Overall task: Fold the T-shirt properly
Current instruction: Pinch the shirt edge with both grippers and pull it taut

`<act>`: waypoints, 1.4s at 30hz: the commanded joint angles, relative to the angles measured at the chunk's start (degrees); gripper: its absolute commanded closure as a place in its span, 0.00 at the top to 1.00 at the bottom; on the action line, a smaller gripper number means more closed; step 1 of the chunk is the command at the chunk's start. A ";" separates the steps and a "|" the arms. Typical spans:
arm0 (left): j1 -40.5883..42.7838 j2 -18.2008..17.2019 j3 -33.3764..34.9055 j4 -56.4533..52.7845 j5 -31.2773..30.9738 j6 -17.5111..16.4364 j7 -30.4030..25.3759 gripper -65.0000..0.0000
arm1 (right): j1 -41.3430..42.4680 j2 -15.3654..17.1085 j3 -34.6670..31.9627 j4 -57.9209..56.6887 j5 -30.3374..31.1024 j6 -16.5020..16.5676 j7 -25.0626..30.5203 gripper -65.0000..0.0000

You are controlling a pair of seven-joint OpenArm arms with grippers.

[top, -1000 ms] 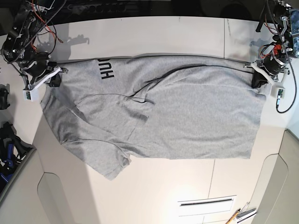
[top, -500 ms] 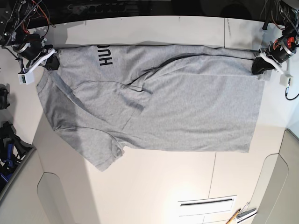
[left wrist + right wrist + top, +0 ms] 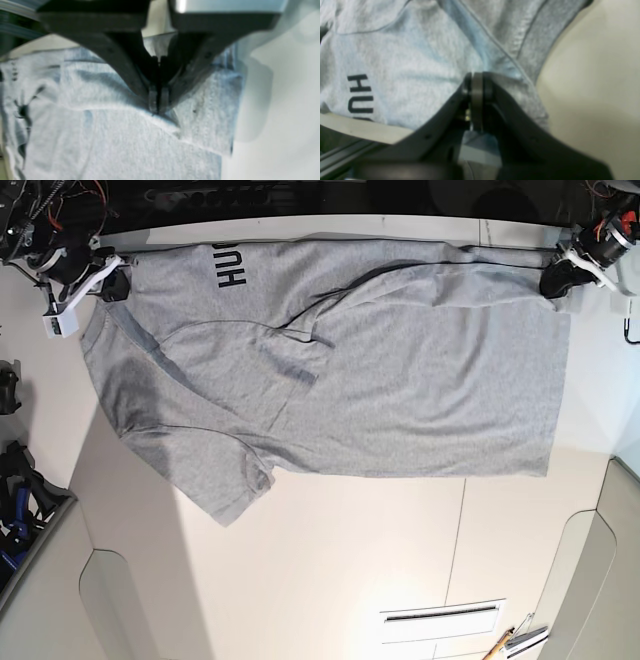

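Next, I release the T-shirt's shoulder edge from my right gripper on the white table (image 3: pixel 95 288), close to the table's back edge and behind the sleeve.
The heather-grey T-shirt (image 3: pixel 400 380) lies stretched sideways across the white table, folded over itself, with black letters "HU" (image 3: pixel 228 268) near its upper left and a sleeve (image 3: pixel 215 480) hanging toward the front left. My left gripper (image 3: pixel 556 284) is shut on the shirt's hem corner at the far right; in the left wrist view its jaws (image 3: pixel 157 105) pinch the grey cloth (image 3: pixel 125 140). My right gripper (image 3: pixel 113 286) is shut on the shoulder edge at the far left; in the right wrist view it (image 3: pixel 476 82) clamps cloth beside the lettering (image 3: pixel 360 93).
The table's back edge (image 3: pixel 400 220) runs just behind the shirt. Dark gear (image 3: pixel 15 480) sits off the left edge. A vent slot (image 3: pixel 440 613) and a pencil-like tool (image 3: pixel 500 645) lie at the front right. Bare table (image 3: pixel 350 580) lies in front of the shirt.
Both grippers have pulled the shirt's far edge toward the back of the table, keeping hold. The shirt has slid back with them and lies flatter and more taut.
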 commanded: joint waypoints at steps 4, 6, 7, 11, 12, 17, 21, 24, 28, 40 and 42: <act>1.62 -0.17 0.17 0.02 3.34 0.72 4.13 0.00 | -0.33 0.66 0.28 0.68 -0.26 -0.02 -0.76 0.00; 1.73 -0.20 -0.04 0.02 3.58 0.72 4.55 0.00 | -0.31 0.68 0.28 0.68 -0.37 0.00 -0.57 0.00; 1.73 -0.15 -0.31 0.02 3.58 0.72 5.03 0.00 | -0.31 0.70 0.28 0.68 -0.50 0.00 -0.50 0.00; 1.73 -0.17 -1.77 0.02 3.58 0.72 5.42 0.00 | -0.28 1.33 0.28 0.68 -2.99 -0.02 0.79 0.00; 1.73 -0.17 -2.27 0.02 3.58 0.72 5.44 0.00 | -0.31 1.66 0.28 0.68 -3.63 -0.02 1.20 0.00; 1.73 -0.20 -5.16 0.02 3.58 0.72 5.46 0.00 | -0.13 3.43 0.39 0.68 -4.07 -0.09 1.38 0.00; 1.70 -0.22 -6.49 0.02 1.95 0.66 5.42 0.00 | 0.04 3.85 0.39 0.70 -1.84 -0.22 1.38 0.00; 1.70 -0.20 -7.15 0.07 -2.78 -0.84 5.88 0.00 | 0.17 3.85 0.39 1.33 1.14 -0.22 1.31 0.00; 1.70 -0.20 -8.31 1.18 -10.64 -0.84 10.01 0.14 | 0.20 3.85 0.79 5.38 1.09 -0.22 1.33 0.00; 1.40 -0.22 -11.82 9.20 -14.05 -0.84 9.16 0.26 | 8.11 3.82 3.06 15.06 0.44 -0.22 5.11 0.30; 0.92 -0.20 -11.85 10.23 -14.03 -0.84 8.94 0.26 | 10.78 3.82 3.06 14.62 -1.62 -0.24 7.08 0.30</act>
